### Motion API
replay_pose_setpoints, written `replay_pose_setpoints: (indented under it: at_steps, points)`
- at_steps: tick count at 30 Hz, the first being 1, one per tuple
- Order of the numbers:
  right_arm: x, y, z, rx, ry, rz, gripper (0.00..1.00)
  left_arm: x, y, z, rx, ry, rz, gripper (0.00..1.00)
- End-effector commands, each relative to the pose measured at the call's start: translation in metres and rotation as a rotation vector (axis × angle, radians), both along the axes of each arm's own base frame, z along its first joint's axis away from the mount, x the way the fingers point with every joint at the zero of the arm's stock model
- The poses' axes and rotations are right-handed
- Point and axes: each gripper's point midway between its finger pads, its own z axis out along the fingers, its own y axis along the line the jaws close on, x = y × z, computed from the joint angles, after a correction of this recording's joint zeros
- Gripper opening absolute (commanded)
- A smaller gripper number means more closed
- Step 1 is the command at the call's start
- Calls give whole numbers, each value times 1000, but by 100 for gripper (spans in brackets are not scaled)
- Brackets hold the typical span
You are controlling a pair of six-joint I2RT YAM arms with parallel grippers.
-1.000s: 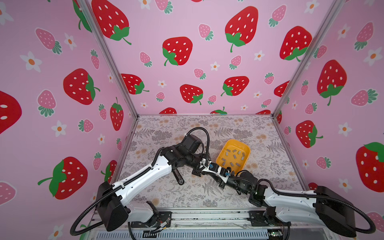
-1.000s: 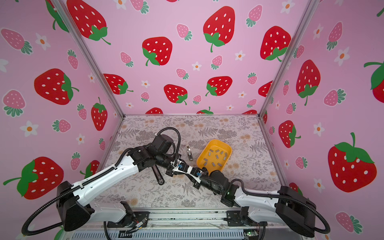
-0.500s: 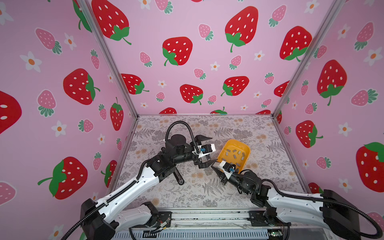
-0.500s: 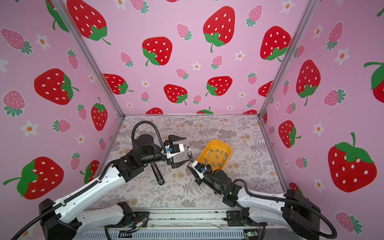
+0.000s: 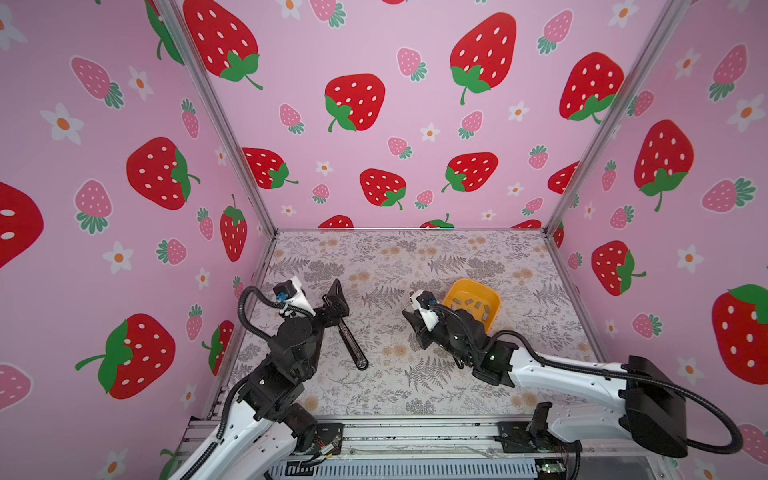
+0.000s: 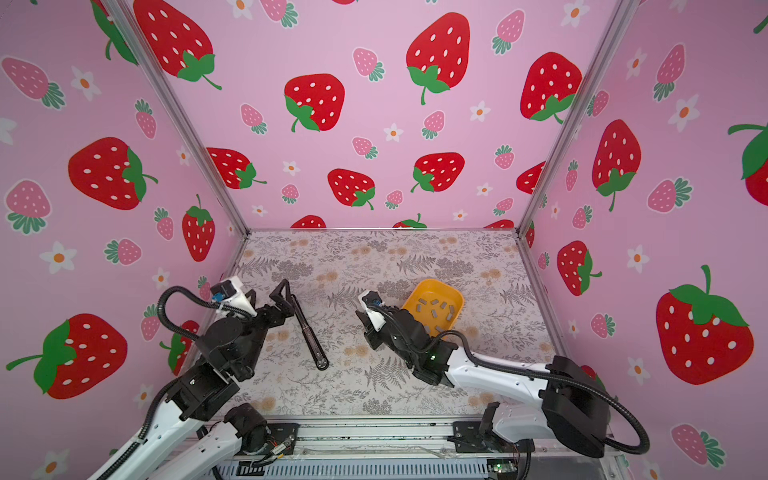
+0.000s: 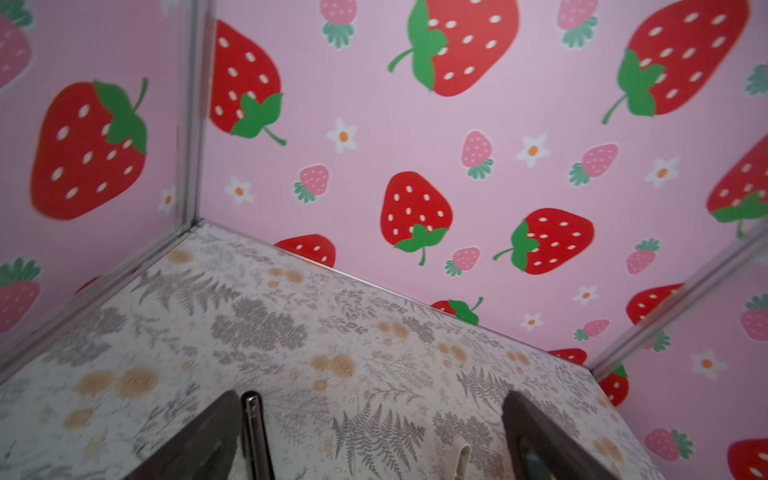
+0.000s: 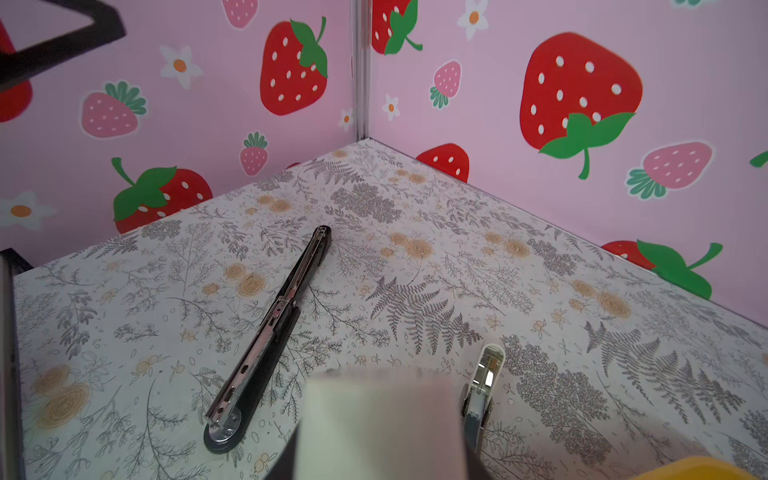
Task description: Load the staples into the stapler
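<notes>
My right gripper has a small white-and-grey stapler. It will let go of it on the mat [image 5: 387, 326] [image 8: 361, 385] between the long black stapler and the other small stapler.
The black stapler [image 5: 351, 345] [image 6: 309, 332] lies flat on the floral mat with its silver channel facing up [image 8: 270, 328]. My left gripper [image 5: 318, 301] [image 6: 268, 299] [image 7: 374, 449] hangs wide open high above the mat, and in its wrist view the stapler's far end [image 7: 253, 415] shows just inside one finger [image 7: 208, 436]. My right gripper [image 5: 409, 322] [image 6: 365, 328] [image 8: 382, 415] hovers right of the stapler. It is shut on a small white-and-grey stapler, blurred, that looks like a pale block. Staples lie in the yellow tray [image 5: 494, 299] [image 6: 457, 297].
Another small silver-and-white stapler lies on the mat beside my right gripper. The yellow tray's corner [image 8: 698, 469] shows close to the right of it. Pink strawberry walls close in the left, back and right sides.
The two grippers met over the mat's middle a second ago. The left one has opened and swung back left to the black stapler's far end. The right one has risen a little and moved slightly left, toward the back wall.
</notes>
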Motion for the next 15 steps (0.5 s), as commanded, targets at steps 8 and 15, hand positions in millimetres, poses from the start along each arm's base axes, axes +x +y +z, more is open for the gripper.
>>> replay_pose_setpoints:
  at_steps: [8, 15]
  points:
    - [23, 33, -103, -336, 234, -101, 5, -26, 52, -76, -116, -160, 184, 99]
    - [31, 48, -135, -391, 305, -87, 5, -22, 57, -74, -63, -115, 225, 99]
